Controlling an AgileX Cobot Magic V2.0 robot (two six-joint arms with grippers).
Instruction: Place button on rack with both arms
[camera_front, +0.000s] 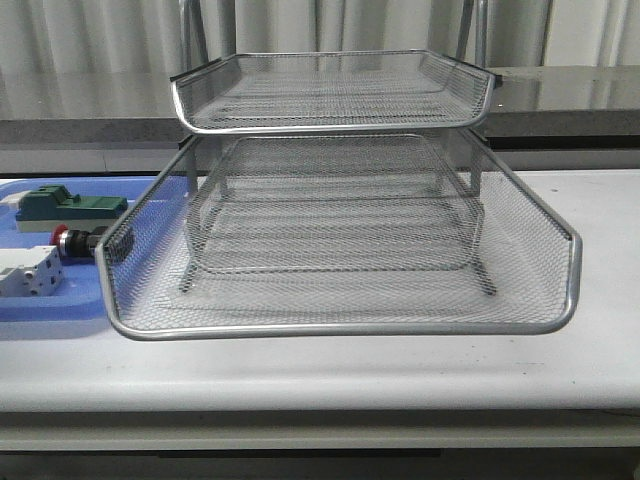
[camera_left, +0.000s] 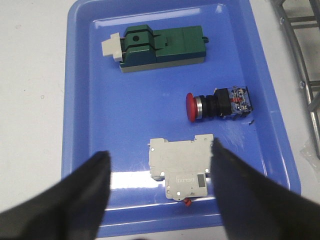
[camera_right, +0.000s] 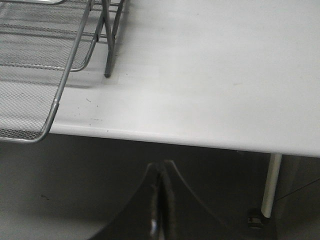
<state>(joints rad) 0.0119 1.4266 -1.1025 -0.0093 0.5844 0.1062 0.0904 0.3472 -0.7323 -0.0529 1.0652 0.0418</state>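
Next, my left gripper moves to the button in the blue tray and closes around the rear end of its black body (camera_front: 90, 243) (camera_left: 224, 103), away from the red mushroom head.
The button (camera_left: 218, 104), with its red mushroom head and black-and-blue body, lies on its side in the blue tray (camera_left: 87, 95); the front view shows its red head (camera_front: 70, 240) beside the rack. My left gripper (camera_left: 161, 155) hangs open above the tray, its fingers either side of the white-grey terminal block (camera_left: 181, 167), short of the button. The rack (camera_front: 340, 250) stands mid-table with its lowest mesh tray pulled forward. My right gripper (camera_right: 161, 172) is shut and empty, out past the table's front edge, near the rack's corner (camera_right: 47, 125).
A green block component (camera_left: 160, 47) lies in the blue tray beyond the button. The rack's frame (camera_left: 300, 55) stands just beside the blue tray. A table leg (camera_right: 270, 185) shows under the white tabletop (camera_right: 210, 75).
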